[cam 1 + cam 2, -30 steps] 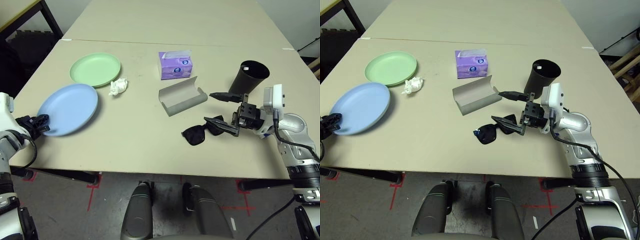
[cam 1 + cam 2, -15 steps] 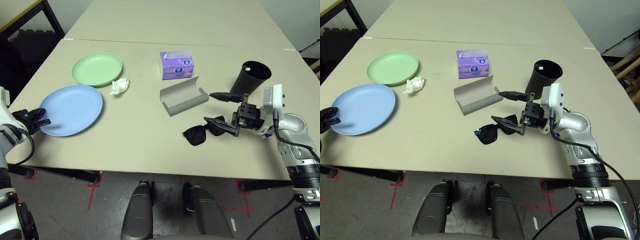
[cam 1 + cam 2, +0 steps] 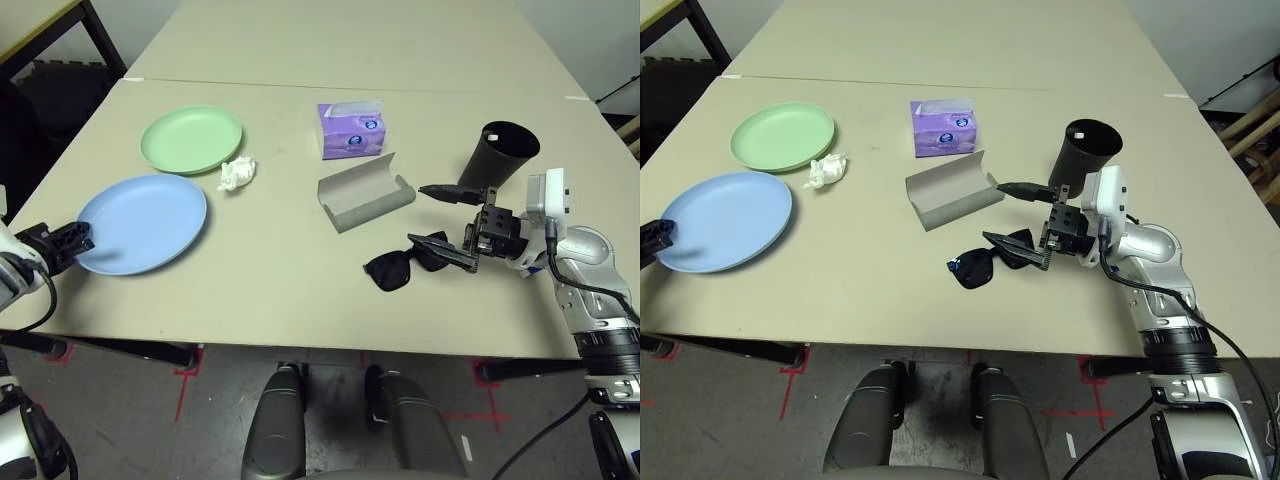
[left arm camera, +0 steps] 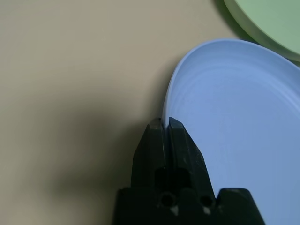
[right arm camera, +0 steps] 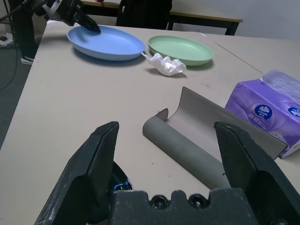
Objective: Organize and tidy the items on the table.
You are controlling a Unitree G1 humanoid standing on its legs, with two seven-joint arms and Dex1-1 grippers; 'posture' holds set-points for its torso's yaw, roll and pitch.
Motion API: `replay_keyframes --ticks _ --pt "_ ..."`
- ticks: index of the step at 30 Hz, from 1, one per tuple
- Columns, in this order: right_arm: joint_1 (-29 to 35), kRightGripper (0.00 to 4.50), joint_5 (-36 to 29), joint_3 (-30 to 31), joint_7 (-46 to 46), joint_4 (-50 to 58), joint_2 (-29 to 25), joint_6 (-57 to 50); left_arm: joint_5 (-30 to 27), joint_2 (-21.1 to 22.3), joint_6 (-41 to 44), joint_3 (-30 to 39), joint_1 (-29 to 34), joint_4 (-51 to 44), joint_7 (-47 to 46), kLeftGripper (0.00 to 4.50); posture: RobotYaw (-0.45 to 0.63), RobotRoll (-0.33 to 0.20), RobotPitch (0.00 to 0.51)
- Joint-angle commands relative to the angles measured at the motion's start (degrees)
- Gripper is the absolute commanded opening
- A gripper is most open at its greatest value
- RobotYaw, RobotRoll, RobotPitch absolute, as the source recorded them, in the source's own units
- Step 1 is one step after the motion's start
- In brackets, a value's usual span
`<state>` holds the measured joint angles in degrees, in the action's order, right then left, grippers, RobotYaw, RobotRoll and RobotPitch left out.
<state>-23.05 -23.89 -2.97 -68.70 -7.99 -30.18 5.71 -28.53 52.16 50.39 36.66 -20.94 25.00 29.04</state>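
Note:
The light blue plate will go down on top of the pale green plate (image 3: 193, 137) (image 4: 283, 21) from my left gripper.
My left gripper (image 3: 76, 238) is shut on the near-left rim of the light blue plate (image 3: 145, 220), which lies nearly flat on the table (image 3: 260, 290); in the left wrist view the fingertips (image 4: 164, 125) pinch the rim. The pale green plate (image 3: 191, 138) sits just behind it, with the white tissue wad (image 3: 237, 173) beside both. My right gripper (image 3: 416, 214) hangs open just above the black sunglasses (image 3: 398, 266), its jaws wide apart and empty. The open grey glasses case (image 3: 365, 192) lies just beyond, and the black cup (image 3: 498, 155) stands behind my right wrist.
A purple tissue box (image 3: 351, 130) stands behind the case. The table's near edge runs close under the blue plate and the sunglasses. A seam line (image 3: 400, 88) crosses the far tabletop. Bare tabletop lies between the plates and the case.
The blue plate, tilted up a second ago, has come down nearly flat in about the same place, still in my left gripper. My right arm has not moved.

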Motion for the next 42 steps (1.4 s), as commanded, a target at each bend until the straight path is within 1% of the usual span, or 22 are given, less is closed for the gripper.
replay_keyframes --ticks 1,7,13,17,21,23,27,31,36,42 --pt "0.1 4.5 0.2 0.3 -0.3 -0.4 -0.2 0.6 -1.1 0.7 1.8 1.5 0.3 -1.8 -0.4 0.02 0.17 0.0 0.185" --pt "0.2 4.5 0.3 0.5 -0.1 -0.1 0.0 0.5 -2.8 -0.1 4.0 1.1 -3.9 -5.0 -2.0 0.02 0.16 0.0 0.183" --pt "0.2 4.5 0.4 0.7 0.1 -0.1 0.2 0.6 -2.6 -0.1 4.6 -0.2 -7.6 -4.8 -3.0 0.02 0.16 0.0 0.181" --pt "0.2 4.5 0.5 0.9 0.2 -0.1 0.5 0.7 -0.3 0.0 1.6 -3.5 -13.0 0.7 -3.5 0.02 0.16 0.0 0.179" --pt "0.3 4.5 0.6 1.0 0.3 0.1 0.6 0.7 2.4 -0.7 -2.7 -7.9 -20.0 8.4 -3.2 0.02 0.16 0.0 0.179" --pt "0.4 4.5 0.6 1.0 0.3 0.2 0.6 0.6 3.5 -0.8 -4.7 -9.4 -22.4 11.7 -2.9 0.02 0.15 0.0 0.178" --pt "0.6 4.5 0.5 1.0 0.4 0.8 0.5 0.5 7.6 -2.2 -12.6 -12.9 -30.5 22.9 -4.4 0.02 0.15 0.0 0.179" --pt "1.3 4.5 0.4 0.8 0.5 1.9 0.0 0.1 11.0 -5.3 -21.8 -14.9 -38.7 33.3 -8.2 0.02 0.14 0.0 0.179" --pt "1.3 4.5 0.2 0.7 0.9 2.5 -0.2 -0.2 12.4 -8.2 -28.3 -14.8 -43.9 40.7 -11.9 0.02 0.13 0.0 0.18" --pt "0.9 4.5 0.5 0.4 2.2 2.3 0.1 -0.1 13.6 -11.7 -33.4 -14.9 -47.7 45.1 -15.8 0.02 0.13 0.0 0.18"
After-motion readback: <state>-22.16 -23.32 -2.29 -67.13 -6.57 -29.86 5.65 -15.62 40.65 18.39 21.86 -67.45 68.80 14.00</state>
